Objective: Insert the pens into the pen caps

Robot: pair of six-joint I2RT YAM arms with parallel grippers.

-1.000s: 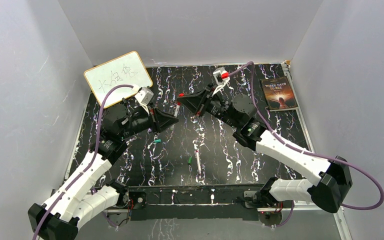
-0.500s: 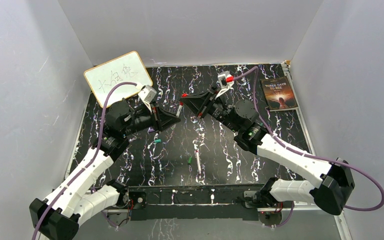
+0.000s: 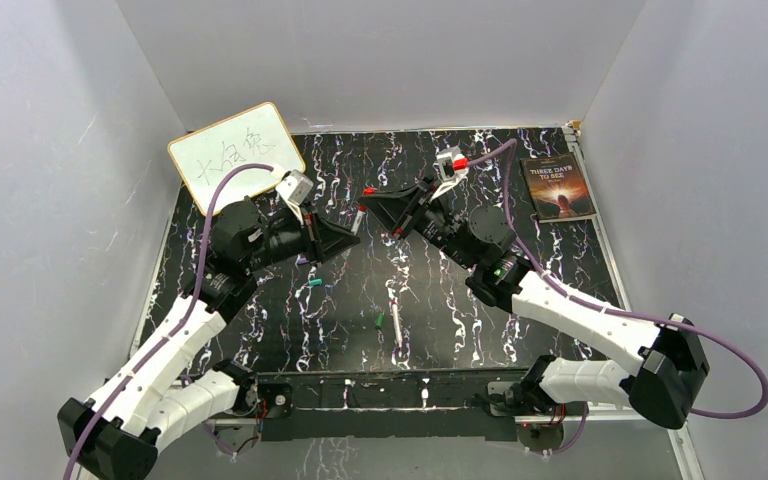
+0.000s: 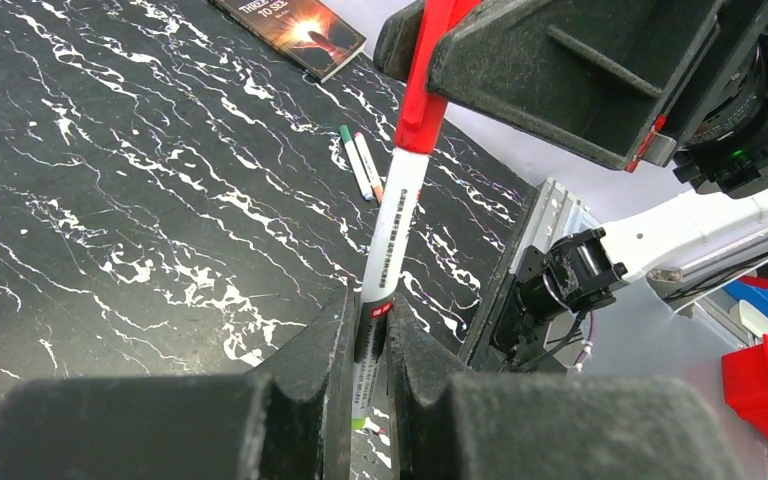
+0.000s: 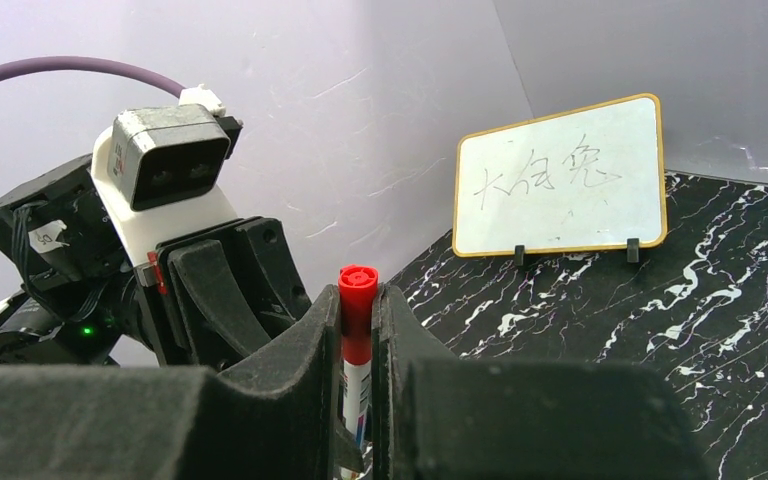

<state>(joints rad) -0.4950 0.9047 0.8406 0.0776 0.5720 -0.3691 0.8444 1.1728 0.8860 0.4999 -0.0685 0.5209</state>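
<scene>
I need to use my left gripper to set the red-capped pen down on the black tabletop [image 3: 465, 264] [image 4: 331, 190] next to the pen with the green cap.
A white-barrelled pen [image 4: 392, 225] with a red cap [image 4: 425, 80] on its end spans the gap between my two grippers, held in the air above the table. My left gripper [image 4: 368, 325] is shut on the pen's barrel. My right gripper [image 5: 357, 312] is shut on the red cap [image 5: 357, 300]. In the top view the left gripper [image 3: 350, 236] and the right gripper [image 3: 368, 198] meet tip to tip at the pen [image 3: 359, 218]. A teal cap [image 3: 313, 283], a green cap [image 3: 380, 321] and a loose white pen [image 3: 396, 318] lie on the table.
A whiteboard [image 3: 237, 155] stands at the back left and shows in the right wrist view [image 5: 560, 180]. A book [image 3: 557, 186] lies at the back right. The black marbled tabletop [image 3: 460, 290] has grey walls on three sides.
Both grippers have shifted a little to the right and stayed about as far apart. The pen and red cap stay held between them. Little has moved in the last half second.
</scene>
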